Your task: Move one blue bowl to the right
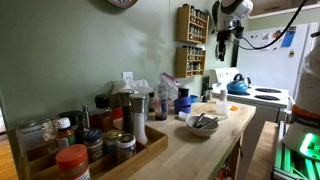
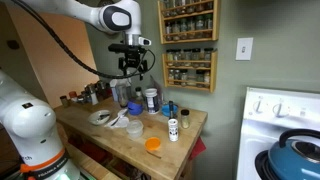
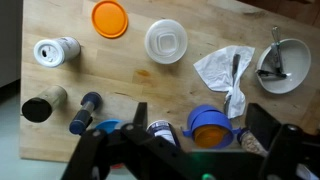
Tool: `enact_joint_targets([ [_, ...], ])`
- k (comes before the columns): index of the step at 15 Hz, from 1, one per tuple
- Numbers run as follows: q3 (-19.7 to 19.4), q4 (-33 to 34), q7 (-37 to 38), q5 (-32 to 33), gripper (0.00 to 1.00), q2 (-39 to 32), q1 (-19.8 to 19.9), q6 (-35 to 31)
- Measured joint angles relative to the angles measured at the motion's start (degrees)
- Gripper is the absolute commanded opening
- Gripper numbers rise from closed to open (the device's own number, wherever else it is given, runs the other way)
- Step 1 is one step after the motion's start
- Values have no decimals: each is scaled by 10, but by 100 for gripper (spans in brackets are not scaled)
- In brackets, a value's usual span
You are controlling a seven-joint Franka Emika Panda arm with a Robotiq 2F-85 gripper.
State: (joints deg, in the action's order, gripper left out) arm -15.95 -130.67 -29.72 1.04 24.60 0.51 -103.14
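The blue bowl's rim [image 1: 188, 98] [image 3: 192, 113], on the side facing the clear plastic tub, is the next place where I need to bring my gripper and close it.
The blue bowl [image 3: 207, 122] is a stack of small dark-blue bowls with an orange one nested inside. It stands on the wooden counter [image 3: 120, 75], low in the wrist view, and shows in both exterior views [image 2: 133, 106] [image 1: 183, 101]. My gripper [image 3: 200, 110] is open and empty, and hangs well above the counter over the bowls. Its two fingers frame them from either side without touching. The gripper also shows in both exterior views [image 2: 130, 62] [image 1: 225, 38].
Round the bowls lie a crumpled white napkin [image 3: 228, 72], a pale bowl with utensils [image 3: 280, 65], a labelled jar [image 3: 160, 130], a small blue bottle [image 3: 85, 112], a dark can [image 3: 42, 103], a white can [image 3: 55, 50], a clear plastic tub [image 3: 165, 40] and an orange lid [image 3: 110, 18]. A blue kettle [image 2: 297, 155] sits on the stove.
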Motion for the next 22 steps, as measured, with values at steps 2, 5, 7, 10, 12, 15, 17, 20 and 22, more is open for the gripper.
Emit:
enact_joint_targets([
  [2,0,0,0,0,100,0,0,0],
  [5,0,0,0,0,100,0,0,0],
  [7,0,0,0,0,100,0,0,0],
  [10,12,-1,43,-17,100,-1,4,-23],
  [12,28,-5,103,-40,100,-4,5,-61],
  [15,57,-21,191,-60,100,-12,6,-120],
  [17,80,-39,229,-58,100,-17,7,-141],
  [20,100,-66,220,-72,100,-26,-3,-125],
  [22,100,-73,201,-82,100,-30,-12,-115],
])
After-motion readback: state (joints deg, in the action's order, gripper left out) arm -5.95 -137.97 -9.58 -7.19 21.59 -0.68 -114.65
